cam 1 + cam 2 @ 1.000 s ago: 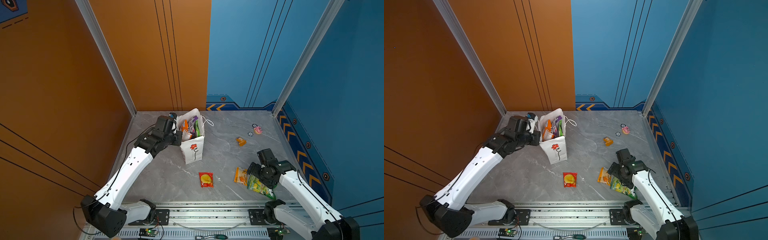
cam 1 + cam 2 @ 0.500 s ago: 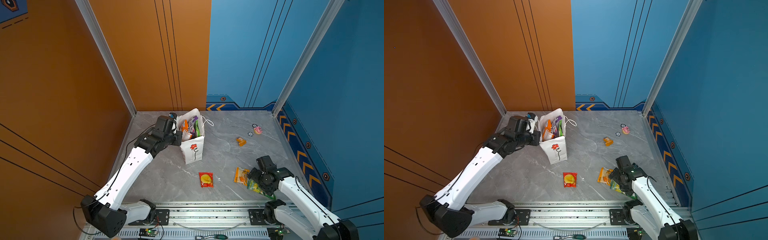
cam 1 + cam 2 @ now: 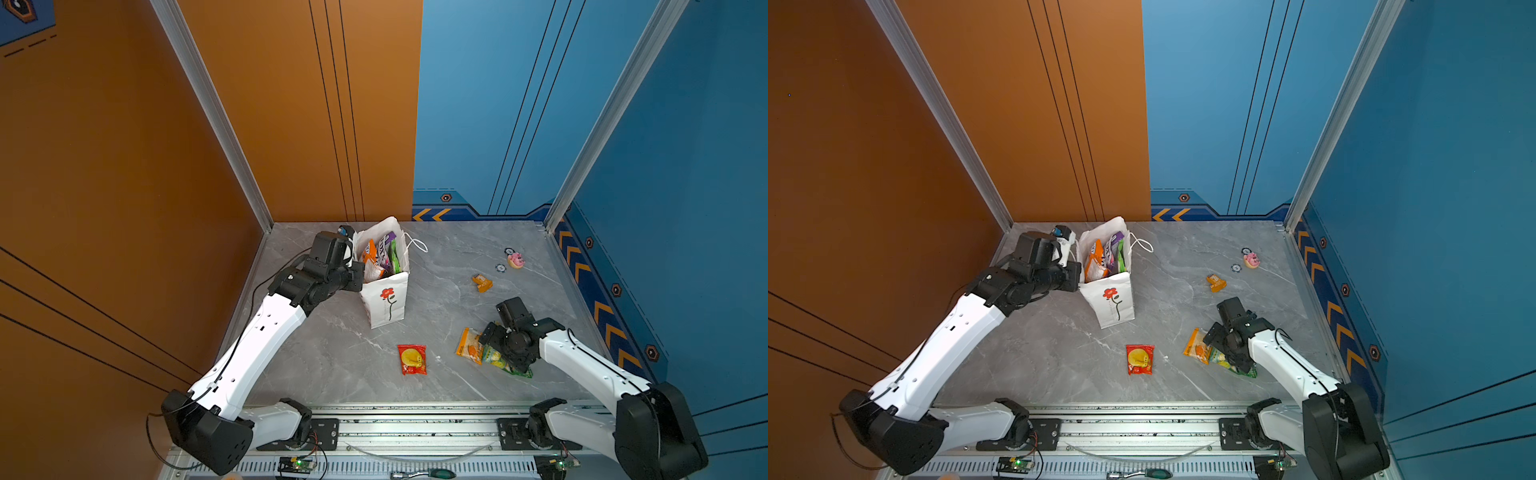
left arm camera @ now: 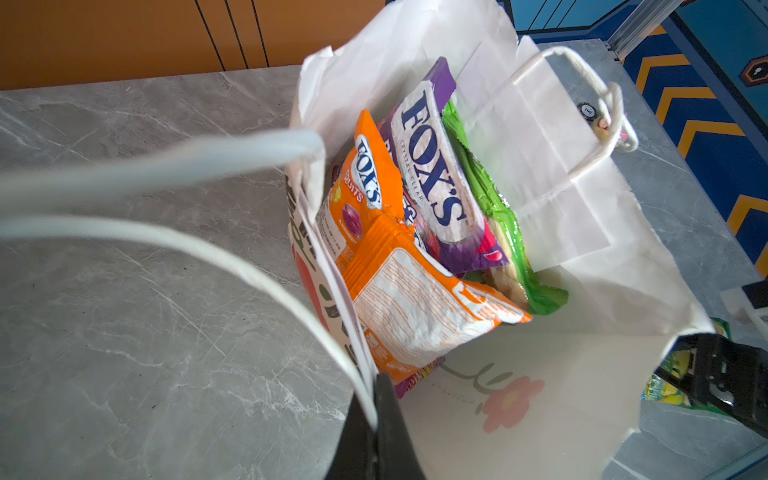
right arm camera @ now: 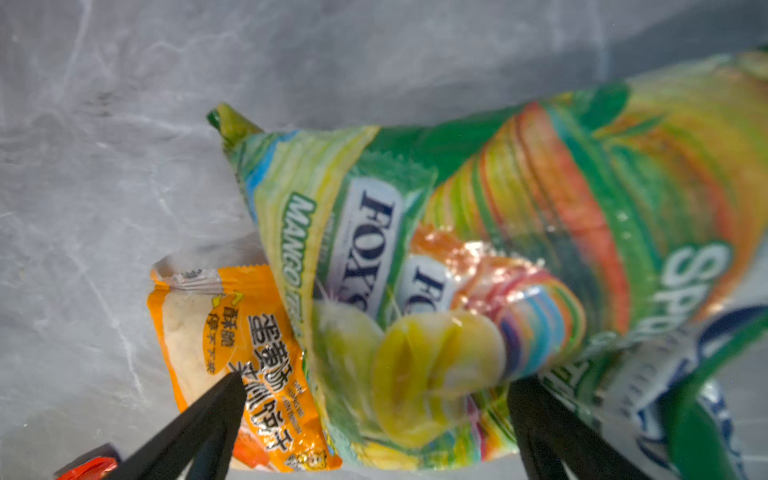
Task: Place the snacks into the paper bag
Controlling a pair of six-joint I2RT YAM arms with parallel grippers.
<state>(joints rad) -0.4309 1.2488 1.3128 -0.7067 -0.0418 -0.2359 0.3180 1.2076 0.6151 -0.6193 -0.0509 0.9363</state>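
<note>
My right gripper needs to take the green-yellow packet by its free green end (image 3: 522,372), because its fingers span the place where the green-yellow packet and the orange packet overlap.
The white paper bag (image 3: 386,305) (image 3: 1115,307) stands upright at the back left, its mouth open. My left gripper (image 3: 358,277) (image 4: 376,415) is shut on the bag's near rim. Inside the bag (image 4: 540,395) stand an orange Fox's packet (image 4: 365,195), a purple Fox's packet (image 4: 436,166) and a green packet (image 4: 494,216). My right gripper (image 3: 492,345) (image 5: 376,386) is open, low over a green-yellow Fox's packet (image 5: 374,249) (image 3: 505,365) that overlaps an orange packet (image 5: 249,353) (image 3: 468,343). A red packet with a yellow circle (image 3: 412,359) (image 3: 1140,359) lies flat in the front middle.
A small orange thing (image 3: 482,282) lies behind my right gripper. A pink donut toy (image 3: 515,260) and two small round discs (image 3: 500,268) sit at the back right. Walls close three sides; the arms' rail (image 3: 415,428) runs along the front.
My right gripper has shifted a little to the left over the two overlapping packets, still open. The left arm and the bag have not moved.
</note>
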